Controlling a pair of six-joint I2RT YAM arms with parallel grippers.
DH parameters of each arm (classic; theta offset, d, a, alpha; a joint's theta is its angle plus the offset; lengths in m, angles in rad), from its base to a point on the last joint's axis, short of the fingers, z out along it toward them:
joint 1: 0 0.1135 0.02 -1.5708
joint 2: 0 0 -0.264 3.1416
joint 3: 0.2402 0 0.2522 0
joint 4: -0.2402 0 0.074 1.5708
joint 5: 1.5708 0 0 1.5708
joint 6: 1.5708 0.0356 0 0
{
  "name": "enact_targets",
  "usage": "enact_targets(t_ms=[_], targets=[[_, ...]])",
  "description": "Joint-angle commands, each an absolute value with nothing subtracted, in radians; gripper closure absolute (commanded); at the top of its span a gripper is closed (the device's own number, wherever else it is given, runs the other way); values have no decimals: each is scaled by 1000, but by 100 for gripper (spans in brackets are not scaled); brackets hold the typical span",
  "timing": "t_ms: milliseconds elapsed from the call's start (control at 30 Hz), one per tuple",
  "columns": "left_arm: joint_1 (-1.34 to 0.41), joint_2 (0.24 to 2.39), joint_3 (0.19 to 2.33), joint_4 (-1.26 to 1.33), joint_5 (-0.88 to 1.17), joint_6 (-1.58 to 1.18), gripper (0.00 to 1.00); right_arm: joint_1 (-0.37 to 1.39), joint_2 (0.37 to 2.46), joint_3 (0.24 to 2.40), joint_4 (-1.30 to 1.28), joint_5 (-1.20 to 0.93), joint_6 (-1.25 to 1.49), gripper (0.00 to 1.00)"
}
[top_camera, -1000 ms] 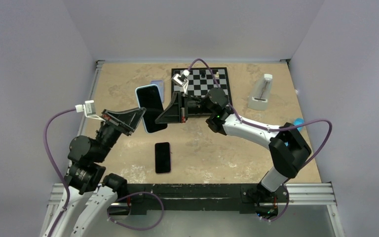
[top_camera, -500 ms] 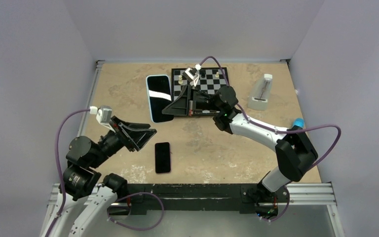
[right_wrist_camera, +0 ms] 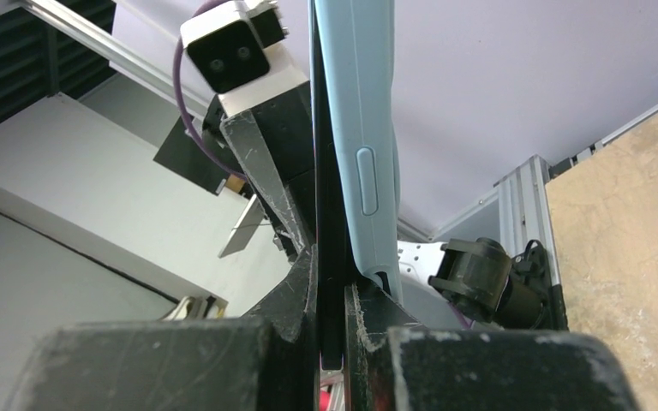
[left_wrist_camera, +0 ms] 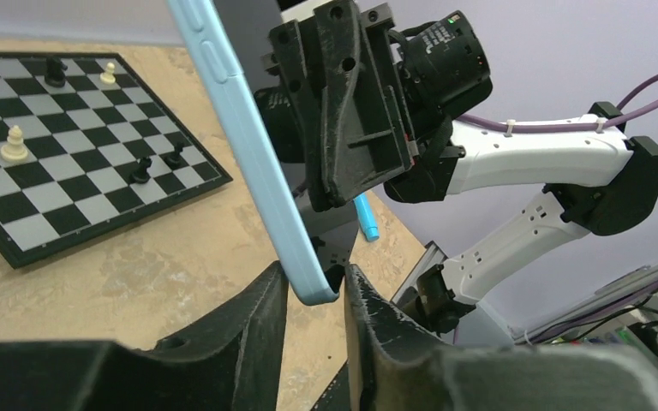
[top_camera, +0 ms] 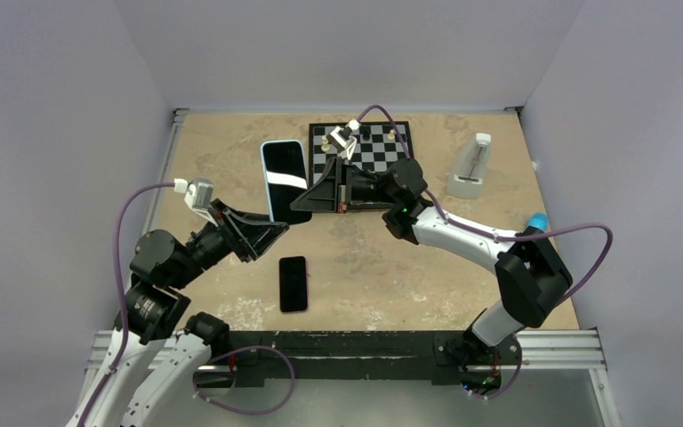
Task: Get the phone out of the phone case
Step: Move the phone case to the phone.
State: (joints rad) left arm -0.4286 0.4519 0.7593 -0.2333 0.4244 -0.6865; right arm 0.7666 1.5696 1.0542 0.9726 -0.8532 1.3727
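The robot's right gripper will release the phone, which hangs above the table now, on the bare table [top_camera: 323,284] next to the second black phone.
A phone [top_camera: 285,173] with a black screen, in a light blue phone case [top_camera: 263,169], hangs above the table left of the chessboard. My right gripper [top_camera: 301,203] is shut on its right lower edge. In the right wrist view the black phone slab [right_wrist_camera: 330,214] stands pinched in that gripper [right_wrist_camera: 331,274], and the blue case [right_wrist_camera: 355,111] lies outside the right finger. My left gripper [top_camera: 277,229] sits at the phone's near corner. In the left wrist view the case's corner [left_wrist_camera: 308,287] is caught in this gripper [left_wrist_camera: 315,287], its jaws narrow.
A second black phone [top_camera: 293,283] lies flat on the table near the front. A chessboard [top_camera: 378,156] with several pieces sits at the back, a white wedge-shaped object [top_camera: 471,169] to its right, and a blue bottle [top_camera: 538,220] at the right edge.
My left gripper let go of the case's left edge, drew back, then closed on its near corner. The right gripper carried the phone slightly back and right, turning it more upright.
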Motion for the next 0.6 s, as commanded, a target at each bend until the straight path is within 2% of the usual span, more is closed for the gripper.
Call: enact_targets(t_ms=[0, 100, 167, 267, 467, 567], targets=[[-433, 461, 797, -210, 438, -553, 76, 776, 1503, 1060, 1073, -843, 1398, 100], [-433, 464, 804, -236, 447, -441, 94, 783, 1509, 1050, 1111, -870, 1442, 100], [-432, 473, 812, -255, 478, -373, 100, 786, 1518, 1034, 1174, -896, 1498, 100], [-431, 496, 838, -324, 495, -298, 100, 786, 1531, 1005, 1289, -943, 1592, 100], [-430, 505, 843, -416, 368, -257, 100, 786, 1547, 941, 1555, -967, 1798, 100], [-430, 491, 828, -441, 289, -238, 100, 786, 1542, 927, 1607, -959, 1845, 100]])
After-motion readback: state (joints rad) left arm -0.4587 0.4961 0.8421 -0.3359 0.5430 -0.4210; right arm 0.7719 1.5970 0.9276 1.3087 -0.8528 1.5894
